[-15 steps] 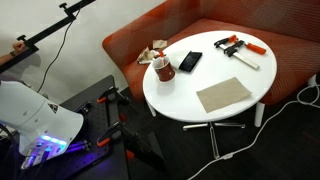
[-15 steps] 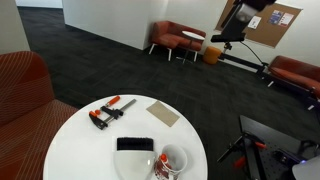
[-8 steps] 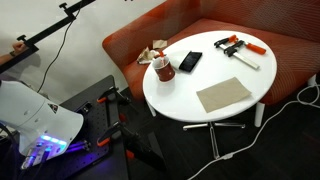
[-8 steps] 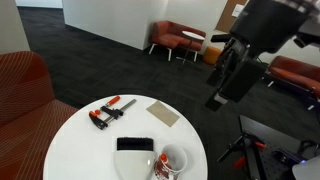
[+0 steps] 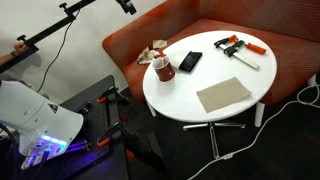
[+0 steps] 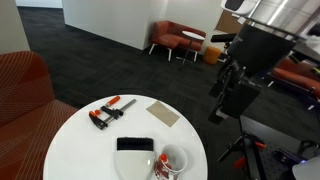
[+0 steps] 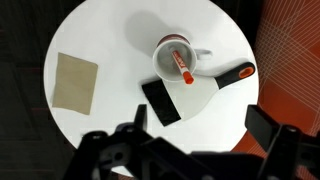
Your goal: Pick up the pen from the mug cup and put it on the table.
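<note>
The robot's gripper needs to close on the upper end of the reddish pen (image 5: 160, 54) (image 7: 188, 78), because that end sticks out above the rim of the mug cup.
The dark red mug cup (image 7: 174, 52) stands on the round white table (image 7: 110, 40), with the reddish pen (image 7: 182, 68) leaning inside it. My gripper (image 7: 200, 122) hangs high above the table, open and empty, its two dark fingers spread at the bottom of the wrist view. The mug is ahead of the fingers, beyond a black dust brush (image 7: 160, 100). The mug (image 5: 162, 70) (image 6: 172, 162) shows in both exterior views, as does the table (image 5: 190, 100) (image 6: 90, 145). In an exterior view the gripper (image 6: 228, 95) hovers off the table's right side.
A tan mat (image 7: 75, 82) (image 5: 223, 95) lies on the table. A black-and-orange bar clamp lies near the rim. The dust brush (image 5: 190, 61) lies beside the mug. The orange-red sofa (image 5: 200, 30) wraps round the table's back. Cables (image 5: 290, 100) trail on the floor.
The arm has come down and now looms larger and lower beside the table in an exterior view. Mug, pen and the other things have not moved.
</note>
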Controlling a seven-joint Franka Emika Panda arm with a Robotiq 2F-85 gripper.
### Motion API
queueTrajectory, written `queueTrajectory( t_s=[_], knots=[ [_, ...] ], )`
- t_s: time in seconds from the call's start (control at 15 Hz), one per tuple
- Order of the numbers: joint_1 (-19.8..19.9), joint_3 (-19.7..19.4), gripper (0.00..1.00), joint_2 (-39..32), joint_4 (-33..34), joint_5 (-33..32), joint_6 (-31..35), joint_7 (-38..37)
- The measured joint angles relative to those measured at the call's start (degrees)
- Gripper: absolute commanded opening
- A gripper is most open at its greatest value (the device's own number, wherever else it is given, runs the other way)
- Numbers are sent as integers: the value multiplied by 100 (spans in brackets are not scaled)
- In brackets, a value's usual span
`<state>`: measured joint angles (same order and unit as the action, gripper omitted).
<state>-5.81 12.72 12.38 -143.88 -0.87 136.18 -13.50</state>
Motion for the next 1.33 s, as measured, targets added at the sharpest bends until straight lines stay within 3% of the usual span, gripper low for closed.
queueTrajectory(
  t_s=[0.33,0.93,1.33],
  knots=[
    [-35,-85,100,-290,0,58,443,521],
    [-119,-398,100,-1611,49,1568,1532,3572],
    [17,-246,100,-2268,65,2086,2093,4425]
  ],
)
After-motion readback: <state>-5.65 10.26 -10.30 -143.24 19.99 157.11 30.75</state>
